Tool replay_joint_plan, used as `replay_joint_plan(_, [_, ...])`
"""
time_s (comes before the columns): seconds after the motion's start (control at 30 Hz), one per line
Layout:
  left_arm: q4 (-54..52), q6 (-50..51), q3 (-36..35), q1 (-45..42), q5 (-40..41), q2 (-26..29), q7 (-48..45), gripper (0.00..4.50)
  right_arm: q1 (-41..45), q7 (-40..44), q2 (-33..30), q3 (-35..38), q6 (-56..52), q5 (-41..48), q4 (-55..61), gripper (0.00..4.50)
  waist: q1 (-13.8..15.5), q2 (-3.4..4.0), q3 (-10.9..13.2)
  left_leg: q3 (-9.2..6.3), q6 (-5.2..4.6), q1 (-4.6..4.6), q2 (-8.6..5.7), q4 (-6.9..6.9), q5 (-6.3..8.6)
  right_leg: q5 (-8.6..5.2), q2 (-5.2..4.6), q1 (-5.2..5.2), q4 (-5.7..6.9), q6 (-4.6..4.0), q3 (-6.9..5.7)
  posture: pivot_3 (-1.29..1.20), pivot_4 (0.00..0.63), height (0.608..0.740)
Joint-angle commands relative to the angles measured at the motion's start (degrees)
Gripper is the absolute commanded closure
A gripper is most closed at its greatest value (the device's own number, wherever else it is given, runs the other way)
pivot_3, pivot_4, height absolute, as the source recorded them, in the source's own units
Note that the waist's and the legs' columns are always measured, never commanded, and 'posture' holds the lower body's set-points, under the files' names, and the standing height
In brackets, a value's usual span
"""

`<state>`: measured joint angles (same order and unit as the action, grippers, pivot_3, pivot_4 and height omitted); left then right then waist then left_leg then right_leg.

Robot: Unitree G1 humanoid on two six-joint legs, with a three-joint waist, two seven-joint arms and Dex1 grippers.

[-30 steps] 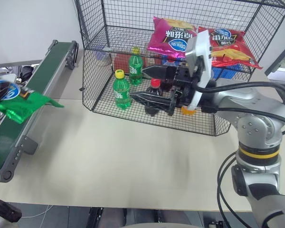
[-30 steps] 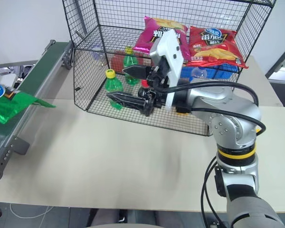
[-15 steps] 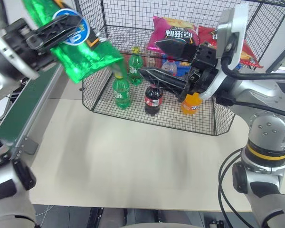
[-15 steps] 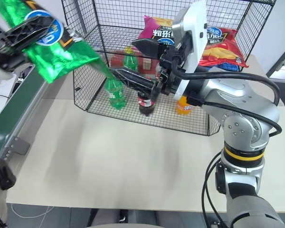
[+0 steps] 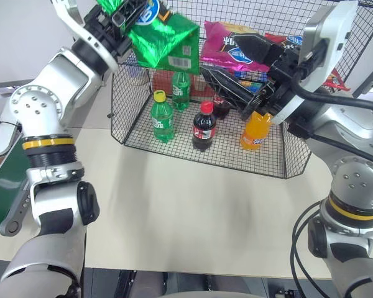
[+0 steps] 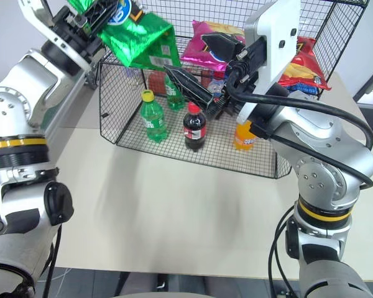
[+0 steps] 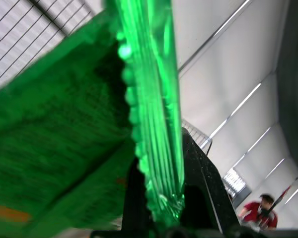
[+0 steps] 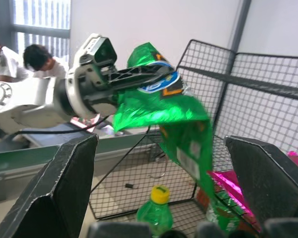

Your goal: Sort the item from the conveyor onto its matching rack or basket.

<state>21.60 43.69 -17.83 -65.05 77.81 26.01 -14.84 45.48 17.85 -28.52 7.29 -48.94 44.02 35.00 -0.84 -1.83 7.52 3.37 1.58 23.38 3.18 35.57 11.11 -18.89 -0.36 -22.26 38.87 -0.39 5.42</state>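
Observation:
Next, the left gripper releases the green chip bag, still hanging in the air, on the rack's upper shelf (image 5: pixel 165 56) beside the pink bag.
The item, a shiny green crisp bag (image 5: pixel 165 40) with a blue oval logo, hangs in the air at the upper left front of the black wire rack (image 5: pixel 286 155). My left gripper (image 5: pixel 127 12) is shut on its crimped top edge (image 7: pixel 154 124). The bag's lower end droops toward the rack's upper shelf. My right gripper (image 5: pixel 227 65) is open and empty in front of the rack, pointing left toward the bag (image 8: pixel 164 114), with both fingers (image 8: pixel 64 188) spread wide. The dark green conveyor (image 5: pixel 3 186) runs along the left edge of the table.
A pink bag (image 5: pixel 227 46) and a red bag (image 6: pixel 301 65) lie on the rack's upper shelf. On its lower floor stand two green bottles (image 5: pixel 163 115), a cola bottle (image 5: pixel 204 126) and an orange bottle (image 5: pixel 253 130). People (image 8: pixel 37 59) sit beyond the conveyor.
My left gripper has carried the green bag up and to the right, from over the conveyor to the rack's upper left front. My right gripper rose a little and turned.

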Motion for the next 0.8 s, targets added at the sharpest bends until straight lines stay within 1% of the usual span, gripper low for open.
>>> replay_joint_plan(0.03, [3.9, -4.2, -2.6, -2.9, -4.5, -1.1, -4.3, 4.45, -0.2, -2.0, -0.2, 1.5, -0.1, 0.7, 2.8, 0.0, -0.1, 0.01, 0.0, -0.01, -0.01, -0.02, -0.01, -0.02, 0.0, 0.0, -0.01, 0.0, 0.0, 0.0, 0.02, 0.0, 0.15, 0.74])
replay_joint_plan(0.17, [6.4, -5.9, -3.9, -3.2, -8.1, -2.6, -6.5, 4.45, 0.0, -3.0, -0.3, 0.8, -0.1, 0.5, 2.5, 0.0, -0.2, 0.01, 0.0, -0.03, -0.08, -0.02, -0.02, -0.04, 0.03, -0.01, 0.0, 0.0, 0.01, 0.01, 0.04, 0.0, 0.15, 0.74])
replay_joint_plan(0.23, [6.8, -7.0, -5.4, -3.2, -9.0, -3.4, -6.6, 4.45, 0.0, -3.5, -0.2, 0.6, -0.1, 0.3, 2.7, 0.0, -0.1, 0.01, 0.0, -0.04, -0.11, 0.02, -0.04, -0.04, 0.04, -0.01, -0.01, 0.0, 0.01, 0.02, 0.03, 0.0, 0.15, 0.74])
replay_joint_plan(0.37, [6.9, -7.5, -5.9, -2.2, -12.4, -4.0, -7.2, 4.45, -0.3, -4.2, -0.2, 0.0, -0.3, 0.5, 3.5, 0.0, -0.1, 0.01, 0.0, -0.08, -0.12, 0.04, -0.08, -0.04, 0.04, -0.02, -0.04, 0.0, 0.01, 0.03, 0.03, 0.0, 0.15, 0.74])
replay_joint_plan(0.6, [-0.2, -3.1, -7.4, 5.1, -12.6, -5.7, -3.5, 4.45, -0.3, -5.0, -0.3, -0.5, -0.8, 1.2, 4.4, 0.0, -0.2, 0.01, 0.0, -0.22, -0.16, 0.0, -0.07, -0.06, 0.06, -0.02, -0.05, 0.01, 0.06, 0.04, 0.05, 0.0, 0.15, 0.74])
replay_joint_plan(0.8, [-8.9, 0.6, -9.3, 11.1, -10.1, -7.9, 5.0, 4.45, -0.2, -4.8, 0.2, -1.2, -0.5, 1.7, 4.3, 0.0, -0.1, 0.02, 0.0, -0.29, -0.3, 0.04, -0.1, -0.05, 0.13, -0.02, -0.09, 0.03, 0.06, 0.05, 0.06, 0.0, 0.15, 0.74])
